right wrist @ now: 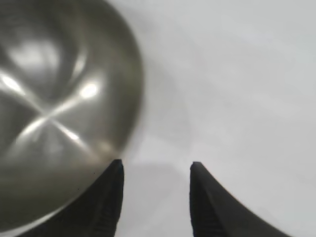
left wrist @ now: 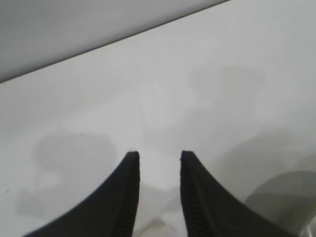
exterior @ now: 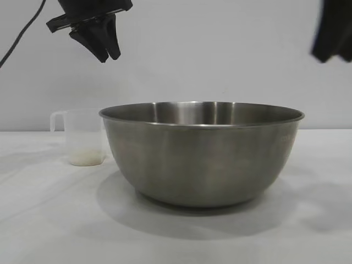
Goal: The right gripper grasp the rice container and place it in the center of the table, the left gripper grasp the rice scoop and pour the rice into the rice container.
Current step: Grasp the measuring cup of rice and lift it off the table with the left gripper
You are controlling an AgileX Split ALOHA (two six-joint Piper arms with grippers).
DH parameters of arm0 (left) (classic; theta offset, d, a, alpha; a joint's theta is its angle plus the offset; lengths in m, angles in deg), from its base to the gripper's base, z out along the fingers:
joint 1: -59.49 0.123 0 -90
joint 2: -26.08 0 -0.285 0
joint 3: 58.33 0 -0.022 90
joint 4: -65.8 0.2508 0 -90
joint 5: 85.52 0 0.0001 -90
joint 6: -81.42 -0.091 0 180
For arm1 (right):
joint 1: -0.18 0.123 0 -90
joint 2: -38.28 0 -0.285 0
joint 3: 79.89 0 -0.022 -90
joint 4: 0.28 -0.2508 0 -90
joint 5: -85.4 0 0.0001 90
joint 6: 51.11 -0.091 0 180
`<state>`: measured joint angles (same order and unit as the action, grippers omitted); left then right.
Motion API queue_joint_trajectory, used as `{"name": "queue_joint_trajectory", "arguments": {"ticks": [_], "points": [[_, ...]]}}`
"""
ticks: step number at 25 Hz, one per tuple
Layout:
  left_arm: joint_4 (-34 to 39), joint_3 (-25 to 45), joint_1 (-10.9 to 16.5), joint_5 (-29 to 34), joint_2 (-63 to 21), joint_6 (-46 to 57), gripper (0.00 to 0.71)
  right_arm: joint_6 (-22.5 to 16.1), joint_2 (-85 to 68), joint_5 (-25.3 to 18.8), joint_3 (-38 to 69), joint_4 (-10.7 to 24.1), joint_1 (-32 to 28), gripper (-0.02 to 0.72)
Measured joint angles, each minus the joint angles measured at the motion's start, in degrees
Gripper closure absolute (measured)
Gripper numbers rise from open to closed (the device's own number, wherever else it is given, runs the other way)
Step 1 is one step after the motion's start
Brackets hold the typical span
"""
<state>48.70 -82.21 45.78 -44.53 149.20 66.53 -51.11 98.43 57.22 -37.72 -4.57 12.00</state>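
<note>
The left gripper will next grip the upright part of the handle [exterior: 53,122] of the rice scoop, on the side away from the rice container.
The rice container [exterior: 201,154], a big steel bowl, stands on the white table [exterior: 44,220] near the middle. Behind its left side sits the rice scoop [exterior: 82,135], a clear cup with its handle pointing left and a little rice [exterior: 87,158] in the bottom. My left gripper [exterior: 104,52] hangs high above the scoop; the left wrist view shows it open [left wrist: 158,155] over bare cloth. My right gripper [exterior: 330,52] is raised at the upper right, partly cut off. It stands open [right wrist: 155,165] just outside the bowl's rim [right wrist: 54,98], holding nothing.
A plain pale wall runs behind the table. White cloth lies bare in front of the bowl and to its right [exterior: 324,181].
</note>
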Motion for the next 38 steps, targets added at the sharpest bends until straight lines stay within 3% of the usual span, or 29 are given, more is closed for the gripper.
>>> {"name": "queue_joint_trajectory", "arguments": {"ticks": [3, 6, 10, 16, 20, 24, 31, 38], "points": [[2.0, 0.0, 0.0, -0.8, -1.7, 0.6, 0.552, -1.3, -7.2, -10.5, 0.1, 2.1, -0.1, 0.441], [4.8, 0.0, 0.0, -1.1, -3.1, 3.2, 0.552, -6.9, -13.8, -17.5, 0.1, 5.8, -0.1, 0.441], [7.5, 0.0, 0.0, -1.1, -3.5, 6.4, 0.552, -10.4, -21.1, -28.5, 0.1, 10.2, -0.1, 0.441], [7.6, 0.5, 0.0, -1.8, -3.6, 7.6, 0.552, -11.3, -33.2, -36.7, 0.1, 11.8, -0.1, 0.441], [7.6, 10.7, 0.0, -9.7, -7.3, 8.5, 0.552, -11.3, -40.0, -40.0, 3.2, 10.2, -0.1, 0.441], [7.6, 30.3, 0.0, -25.7, -15.0, 10.1, 0.552, -11.2, -46.5, -40.0, 5.4, 7.9, -0.1, 0.441], [7.6, 59.3, 0.0, -54.0, -25.7, 10.4, 0.552, -10.1, -51.2, -39.6, 5.8, 7.9, -0.1, 0.441], [7.6, 73.0, -2.9, -70.9, -25.9, 12.4, 0.552, -5.7, -51.2, -37.8, 6.8, 7.9, -0.1, 0.441]]}}
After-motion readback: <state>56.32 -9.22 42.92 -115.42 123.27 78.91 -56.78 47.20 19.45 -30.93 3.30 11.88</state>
